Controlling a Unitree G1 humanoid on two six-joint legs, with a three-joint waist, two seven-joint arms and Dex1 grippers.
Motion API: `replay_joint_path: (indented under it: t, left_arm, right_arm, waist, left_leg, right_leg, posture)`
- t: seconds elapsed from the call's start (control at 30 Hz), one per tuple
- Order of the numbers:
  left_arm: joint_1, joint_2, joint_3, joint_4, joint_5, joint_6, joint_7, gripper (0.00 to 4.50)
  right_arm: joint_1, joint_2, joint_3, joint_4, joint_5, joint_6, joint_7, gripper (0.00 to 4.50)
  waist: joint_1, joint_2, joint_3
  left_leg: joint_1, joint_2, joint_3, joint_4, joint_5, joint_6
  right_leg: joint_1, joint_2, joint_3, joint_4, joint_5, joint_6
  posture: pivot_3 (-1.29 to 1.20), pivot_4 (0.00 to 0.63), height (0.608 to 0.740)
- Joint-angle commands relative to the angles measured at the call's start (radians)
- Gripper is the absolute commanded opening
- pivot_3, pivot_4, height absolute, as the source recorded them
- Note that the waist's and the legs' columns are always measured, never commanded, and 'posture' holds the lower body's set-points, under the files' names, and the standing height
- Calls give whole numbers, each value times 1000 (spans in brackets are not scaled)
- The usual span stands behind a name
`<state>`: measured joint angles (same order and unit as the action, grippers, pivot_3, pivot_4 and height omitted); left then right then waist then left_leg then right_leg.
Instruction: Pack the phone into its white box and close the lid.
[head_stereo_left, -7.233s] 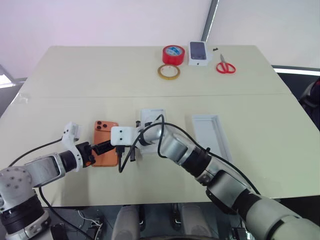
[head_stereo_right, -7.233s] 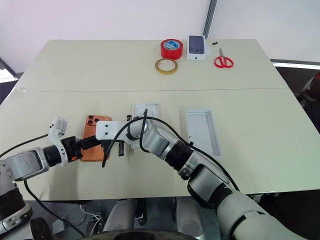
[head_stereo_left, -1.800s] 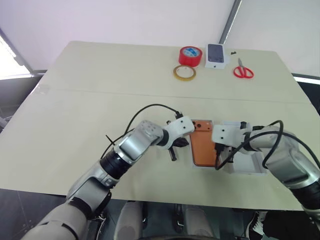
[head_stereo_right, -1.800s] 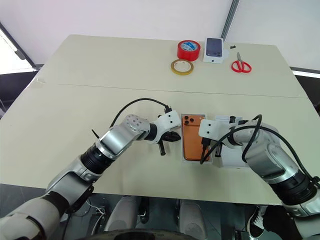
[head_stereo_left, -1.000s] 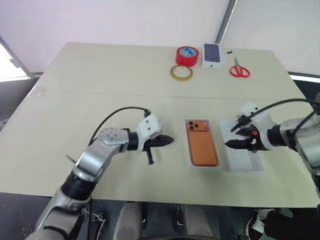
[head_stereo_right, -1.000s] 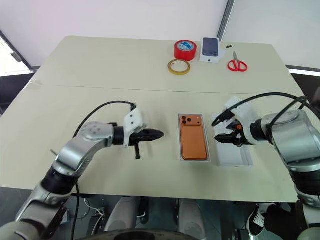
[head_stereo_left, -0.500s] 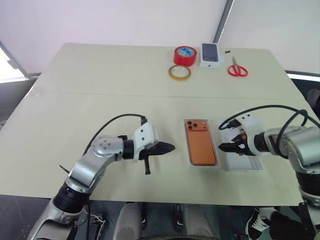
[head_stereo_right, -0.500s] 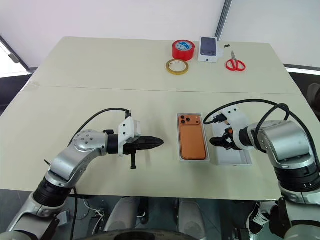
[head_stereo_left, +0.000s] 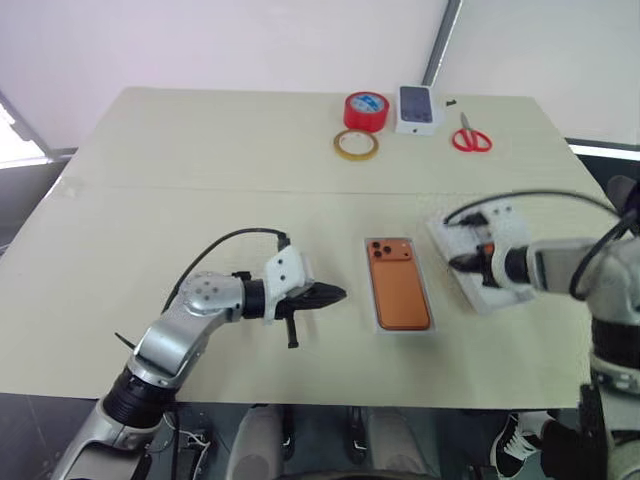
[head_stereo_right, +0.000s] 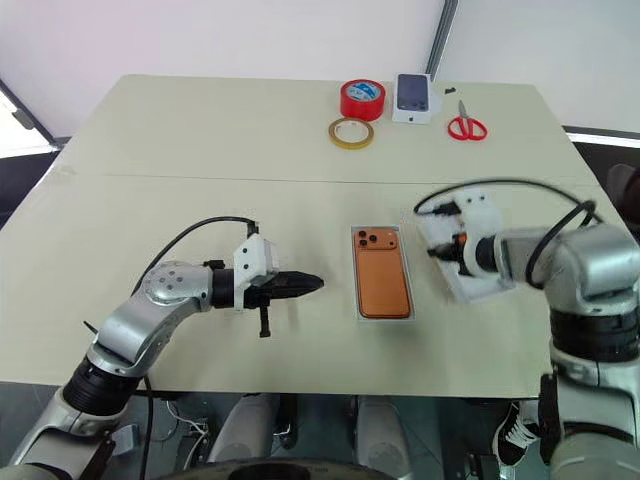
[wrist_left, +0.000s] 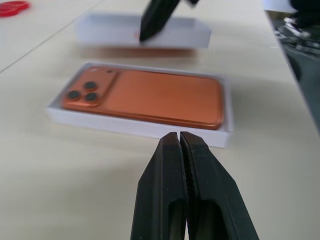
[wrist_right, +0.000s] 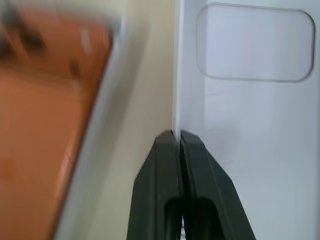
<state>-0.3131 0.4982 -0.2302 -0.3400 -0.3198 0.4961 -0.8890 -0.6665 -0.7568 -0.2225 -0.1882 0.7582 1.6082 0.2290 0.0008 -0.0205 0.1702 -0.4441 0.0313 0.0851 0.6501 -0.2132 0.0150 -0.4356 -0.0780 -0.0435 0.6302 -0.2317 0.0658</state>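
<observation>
I should let go of the white lid with my right gripper along the white box's long edge (head_stereo_left: 365, 273) that faces my left gripper.
The orange phone (head_stereo_left: 399, 295) lies camera side up inside the white box (wrist_left: 140, 127), near the table's front middle. To its right the white lid (head_stereo_left: 490, 296) sits skewed, its open side up and its near-side wall pinched. My right gripper (wrist_right: 178, 134) is shut on that thin wall, with the lid's pale inside beside the fingers. From the left wrist view the lid (wrist_left: 175, 34) looks raised behind the boxed phone. My left gripper (head_stereo_left: 338, 295) hovers left of the box, shut and empty, pointing at it.
At the table's far edge stand a red tape roll (head_stereo_left: 365, 110), a yellow tape ring (head_stereo_left: 356, 145), a small white box picturing a dark phone (head_stereo_left: 417, 108) and red scissors (head_stereo_left: 470, 138). The table's front edge is close below the box.
My right gripper has shut on the lid's wall, rolled, and pulled the lid up and askew. The left gripper has moved and shut.
</observation>
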Motion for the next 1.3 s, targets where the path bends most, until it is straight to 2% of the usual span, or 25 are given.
replay_joint_path:
  t: [0.03,0.13,0.2,0.27,0.4,0.53,0.57,0.63,0.73,0.87,0.97,1.07,1.17,1.2,1.3]
  left_arm:
    - [5,1,109,5,-44,42,62,87]
    - [6,13,158,10,-50,49,87,87]
    - [6,22,182,9,-58,56,94,87]
    - [10,35,202,5,-65,51,93,87]
    - [11,64,222,2,-72,41,76,87]
    - [16,91,218,0,-69,30,58,87]
    - [18,95,215,-3,-69,29,55,87]
    - [22,99,202,-13,-66,25,49,87]
    - [25,98,174,-23,-59,19,37,87]
    - [10,78,110,-16,-43,10,27,87]
    - [-8,55,55,-9,-29,9,25,87]
    - [-31,20,-23,7,12,2,28,87]
    - [-68,-29,-100,56,75,-23,47,87]
    - [-86,-55,-119,75,89,-29,56,87]
    - [-120,-108,-151,111,109,-40,65,87]
  right_arm:
    - [-108,30,-120,111,297,6,-95,32]
    - [-143,66,-122,207,656,6,-256,32]
    - [-93,42,-13,206,1023,-143,-460,32]
    - [-46,97,54,165,1198,-269,-577,32]
    - [36,349,78,36,1214,-424,-752,32]
    - [140,636,98,-131,1214,-604,-1047,32]
    - [164,685,108,-163,1214,-637,-1115,32]
    - [218,699,126,-194,1214,-650,-1183,32]
    - [255,643,90,-168,1214,-619,-1186,32]
    - [291,502,70,-113,1214,-529,-1069,32]
    - [281,413,65,-58,1214,-476,-990,1023]
    - [234,329,52,2,1214,-436,-926,2464]
    - [151,156,73,50,1214,-366,-821,4139]
    - [113,60,88,65,1214,-338,-798,4446]
    - [37,-136,119,103,1137,-281,-723,4446]
  waist:
    - [1,0,0]
    - [1,0,0]
    - [1,0,0]
    - [2,-1,0]
    - [-11,0,0]
    - [-14,0,0]
    - [-13,0,0]
    - [-13,0,0]
    - [-12,0,0]
    - [-14,1,0]
    - [-14,1,0]
    - [-14,1,0]
    - [-13,4,1]
    - [-12,4,1]
    - [-9,5,2]
  left_leg:
    - [0,1,-1,0,0,0]
    - [0,2,-1,-2,0,0]
    - [0,2,-1,-2,0,0]
    - [0,2,-1,-2,0,0]
    - [1,1,-1,0,0,0]
    - [0,2,-1,-1,0,0]
    - [0,2,-1,-2,0,0]
    - [0,1,-1,-2,0,0]
    - [0,0,0,-1,0,0]
    - [0,0,0,-2,0,0]
    - [0,1,0,-4,0,0]
    - [1,1,0,-5,0,0]
    - [0,1,0,-3,0,0]
    - [0,0,1,-2,0,0]
    - [-2,0,1,-2,0,1]
  right_leg:
    - [0,1,0,0,0,0]
    - [0,3,0,0,0,0]
    - [0,3,0,0,0,1]
    - [1,2,0,0,0,1]
    - [2,2,0,0,1,2]
    - [1,2,1,0,2,5]
    - [0,2,1,0,2,5]
    - [1,0,1,0,2,5]
    - [2,-3,1,-2,0,1]
    - [2,-5,2,-5,1,0]
    - [2,-4,1,-5,1,0]
    - [2,-3,1,-5,1,0]
    - [2,-4,2,-4,1,0]
    - [2,-4,2,-5,1,0]
    - [1,-4,2,-7,1,0]
  posture:
    - [0,150,740]
    - [0,150,740]
    - [0,150,740]
    - [0,150,740]
    - [0,150,740]
    - [0,150,740]
    - [0,150,740]
    - [0,150,740]
    - [0,150,740]
    - [0,150,740]
    - [0,150,740]
    - [0,150,740]
    - [0,150,740]
    - [0,150,740]
    - [0,150,740]
